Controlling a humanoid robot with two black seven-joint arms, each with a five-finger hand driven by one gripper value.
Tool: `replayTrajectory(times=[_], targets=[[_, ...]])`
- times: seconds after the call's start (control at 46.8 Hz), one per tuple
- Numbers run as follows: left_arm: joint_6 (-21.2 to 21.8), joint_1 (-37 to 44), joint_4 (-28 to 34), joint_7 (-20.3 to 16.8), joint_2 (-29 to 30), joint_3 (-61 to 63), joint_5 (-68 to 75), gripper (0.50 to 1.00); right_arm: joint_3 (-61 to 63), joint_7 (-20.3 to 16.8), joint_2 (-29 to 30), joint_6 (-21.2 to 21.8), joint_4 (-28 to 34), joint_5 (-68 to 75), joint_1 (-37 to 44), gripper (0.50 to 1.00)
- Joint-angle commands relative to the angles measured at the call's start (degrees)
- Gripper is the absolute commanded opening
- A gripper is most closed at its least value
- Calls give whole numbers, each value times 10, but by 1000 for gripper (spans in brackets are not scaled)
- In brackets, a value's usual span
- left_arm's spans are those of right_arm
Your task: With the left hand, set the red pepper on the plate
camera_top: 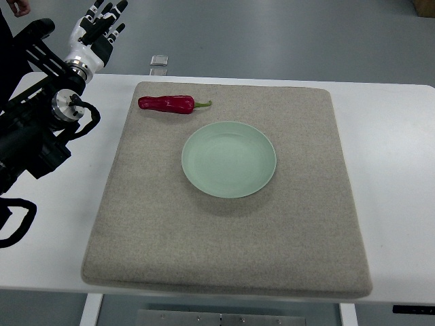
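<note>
My left gripper needs to grip around the middle of the red pepper's body (163, 104), and its green stem will stick out past the fingers.
A long red pepper (166, 104) with a thin green stem lies on the beige mat near its far left corner, stem pointing right. The pale green plate (228, 159) sits in the mat's middle, with nothing on it. My left hand (102, 27) hovers beyond the table's far left edge, fingers spread and holding nothing, up and to the left of the pepper. Its black arm comes in from the left edge. The right arm does not show.
The beige mat (224, 244) covers most of the white table (394, 170). A small metal clip (159, 62) sits at the table's far edge. A person's hand (19, 7) shows at the top left corner. Black cables (17, 221) loop at the left.
</note>
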Motion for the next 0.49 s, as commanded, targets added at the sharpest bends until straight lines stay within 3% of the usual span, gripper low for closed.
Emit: replayTrajectory(times=[0.0, 0.47], targets=[[0, 0, 0, 0, 0, 1, 1, 990, 0, 0, 0, 0, 0, 0, -1, 928], [0, -3, 1, 0, 5, 2, 2, 990, -1, 0, 0, 0, 0, 0, 0, 928]])
